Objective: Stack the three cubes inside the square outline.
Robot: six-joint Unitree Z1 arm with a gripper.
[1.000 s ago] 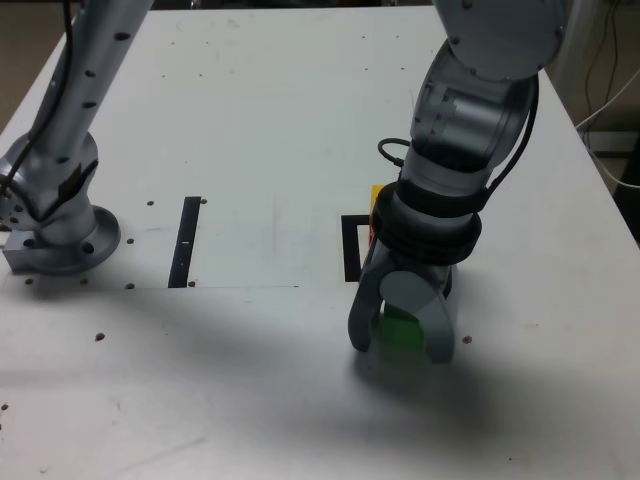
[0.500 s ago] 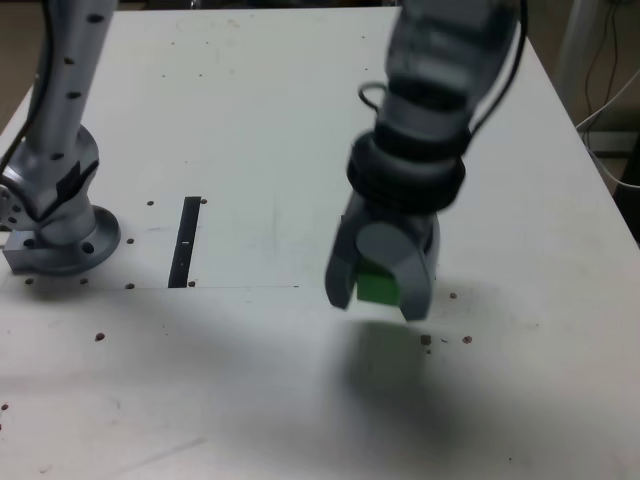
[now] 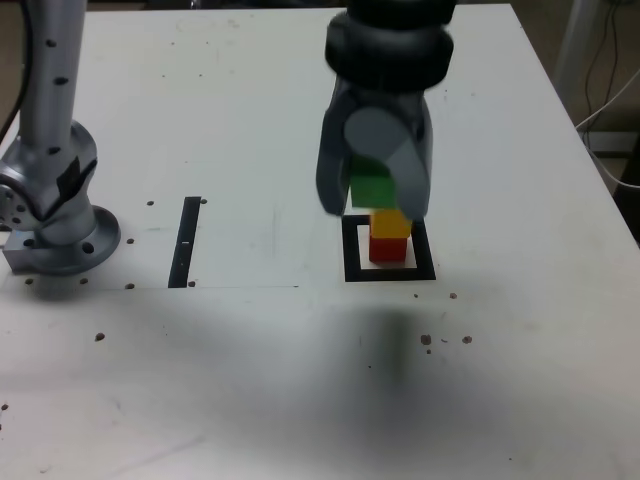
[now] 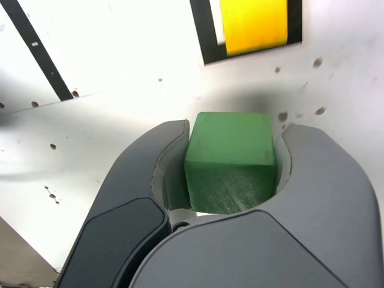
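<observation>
The robot's gripper will release the green cube on top of the yellow cube point(image 3: 396, 183) point(image 4: 254, 24), which sits on the red cube.
My gripper point(image 3: 372, 200) is shut on the green cube point(image 3: 372, 187) and holds it in the air. In the wrist view the green cube point(image 4: 231, 159) sits squeezed between the two grey fingers point(image 4: 153, 174) of the gripper point(image 4: 233, 165). The yellow cube point(image 3: 390, 223) rests on the red cube point(image 3: 388, 249) inside the square outline point(image 3: 352, 250). The green cube hangs just above the yellow one, slightly toward the exterior view's left. From the wrist, the yellow cube point(image 4: 253, 24) shows within the square outline point(image 4: 203, 30); the red cube is hidden under it.
A thin black strip point(image 3: 186, 240) lies on the white table point(image 3: 250, 110), at the exterior view's left of the outline; it also shows in the wrist view as a black strip point(image 4: 39, 51). The arm's base point(image 3: 55, 225) stands at the far left. Small dark holes dot the table.
The gripper has risen off the table with the green cube and carried it away from the front edge, to just above the yellow-on-red stack, which is now uncovered.
</observation>
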